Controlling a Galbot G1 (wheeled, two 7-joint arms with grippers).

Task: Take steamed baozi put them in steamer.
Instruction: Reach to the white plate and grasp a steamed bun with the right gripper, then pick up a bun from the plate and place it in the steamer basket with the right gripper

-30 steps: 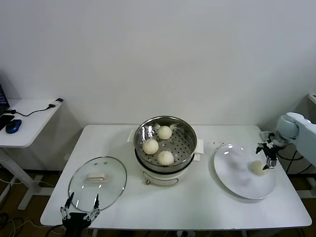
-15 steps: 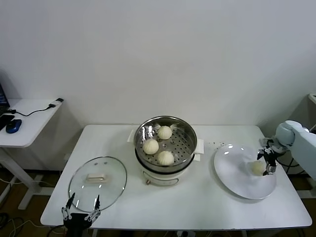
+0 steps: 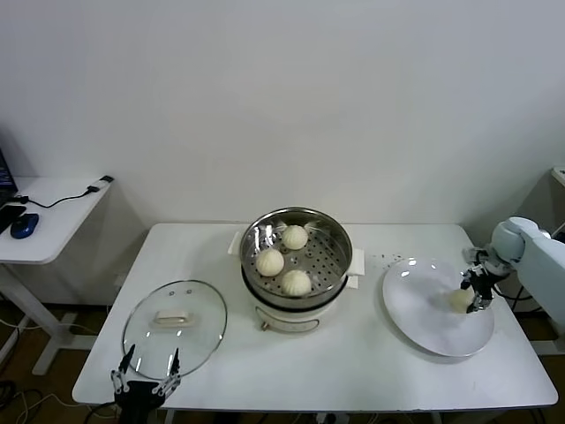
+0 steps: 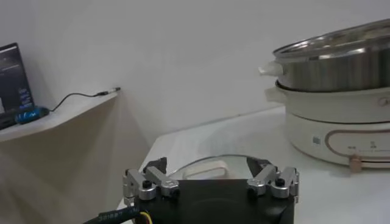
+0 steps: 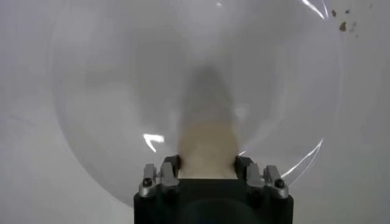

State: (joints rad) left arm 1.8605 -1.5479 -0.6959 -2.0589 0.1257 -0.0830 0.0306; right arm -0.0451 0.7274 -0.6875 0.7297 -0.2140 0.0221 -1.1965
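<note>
The robot's right gripper needs to release the baozi on the bare side of the steamer tray [image 3: 315,258] that faces the white plate.
The steamer [image 3: 341,237] stands mid-table on its white base and holds three steamed baozi [image 3: 269,261] on the perforated tray. A fourth baozi [image 3: 459,301] lies on the white plate [image 3: 424,314] at the right. My right gripper [image 3: 475,291] is down on the plate, its fingers closed against both sides of this baozi [image 5: 207,143], which still rests on the plate [image 5: 122,91]. My left gripper [image 3: 141,375] is open and empty at the table's front left edge, beside the glass lid [image 3: 174,327].
The glass lid with a white handle [image 4: 207,169] lies flat at the front left, just ahead of the left gripper [image 4: 210,176]. The steamer [image 4: 341,67] stands beyond it. A side desk with a mouse [image 3: 24,225] is at the far left.
My right gripper has lowered onto the plate and come around the baozi. The left arm has not moved.
</note>
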